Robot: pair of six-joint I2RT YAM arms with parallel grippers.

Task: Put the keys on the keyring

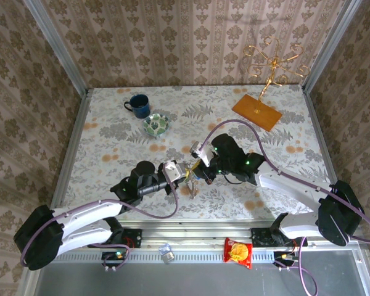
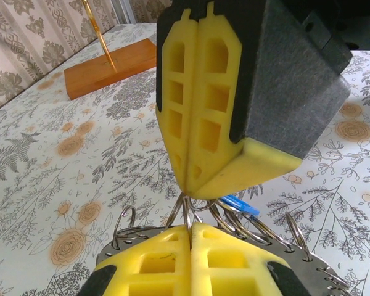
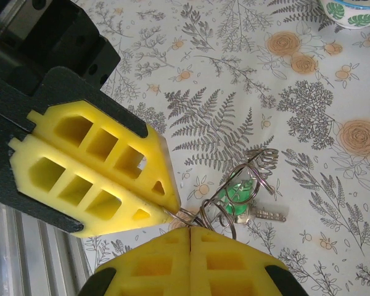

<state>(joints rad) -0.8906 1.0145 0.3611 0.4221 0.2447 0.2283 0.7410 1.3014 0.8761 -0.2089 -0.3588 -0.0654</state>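
The robot's right gripper should set the blue key tag, now just behind the wire loops, down on the table (image 1: 220, 192) beside the keyring, on the right gripper's side.
Over the middle of the table both grippers meet tip to tip. My left gripper (image 1: 186, 175) (image 2: 191, 229) is shut on a thin wire loop (image 2: 186, 209) of the keyring (image 2: 111, 258), a flat grey plate with several wire loops through its holes. My right gripper (image 1: 200, 168) (image 3: 190, 231) is shut on the blue-tagged key's ring. In the left wrist view the right fingers (image 2: 200, 111) come down from above. A blue key tag (image 2: 240, 205) shows just behind the loops. The green-tagged key (image 3: 243, 192) sits among the loops; whether it hangs or lies on the table I cannot tell.
A dark blue mug (image 1: 137, 105) and a green-patterned bowl (image 1: 155, 125) stand at the back left. An orange wooden base (image 1: 256, 111) with a gold wire stand (image 1: 271, 61) is at the back right. A red snack packet (image 1: 238, 251) lies on the front rail.
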